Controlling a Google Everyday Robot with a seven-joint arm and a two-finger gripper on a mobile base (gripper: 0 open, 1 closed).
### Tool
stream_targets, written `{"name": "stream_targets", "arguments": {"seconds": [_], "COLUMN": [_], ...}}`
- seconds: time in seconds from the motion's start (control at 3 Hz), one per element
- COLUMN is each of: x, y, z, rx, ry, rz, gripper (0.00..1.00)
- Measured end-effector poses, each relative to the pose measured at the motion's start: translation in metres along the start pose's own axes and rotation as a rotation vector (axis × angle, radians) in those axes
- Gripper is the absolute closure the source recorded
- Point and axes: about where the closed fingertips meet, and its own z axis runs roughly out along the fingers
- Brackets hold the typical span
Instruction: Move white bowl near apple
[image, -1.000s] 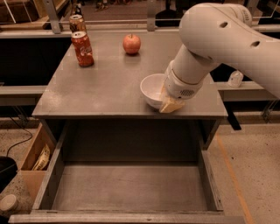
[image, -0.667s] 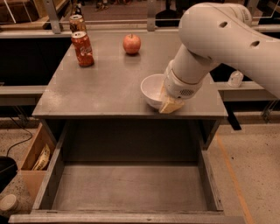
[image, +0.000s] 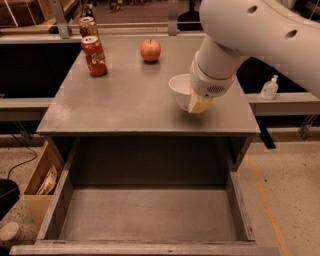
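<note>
Next, my gripper lets go of the white bowl on the grey table (image: 177, 51), beside the apple and facing away from the soda cans.
The white bowl (image: 179, 88) is over the right part of the grey table (image: 120, 100), held a little above its top. My gripper (image: 200, 104) is at the bowl's near right rim, shut on it, with a tan fingertip (image: 201, 105) showing below the white wrist. The arm hides the bowl's right side. The red-orange apple (image: 150, 50) sits on the table farther back and to the left of the bowl, apart from it.
Two orange-red soda cans stand at the table's far left, one (image: 94, 55) in front of the other (image: 88, 25). An open empty drawer (image: 150, 212) juts out below the table's front. A cardboard box (image: 41, 181) stands at lower left, a small bottle (image: 270, 87) at right.
My gripper and the white bowl have risen and moved back together, toward the apple. The apple and cans have not moved.
</note>
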Motion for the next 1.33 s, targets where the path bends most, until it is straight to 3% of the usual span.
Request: {"name": "stream_targets", "arguments": {"seconds": [0.33,0.67,1.0,1.33], "x": [0.021,0.042,0.063,0.072], "y": [-0.062,-0.129,-0.187,-0.228], "z": [-0.013,-0.009,0.011,0.034], "rx": [0.098,0.178,0.23,0.263], "ry": [0.113,0.182,0.197,0.151], "rz": [-0.002,0.018,0.041,0.073], "gripper": [1.0,1.0,1.0,1.0]}}
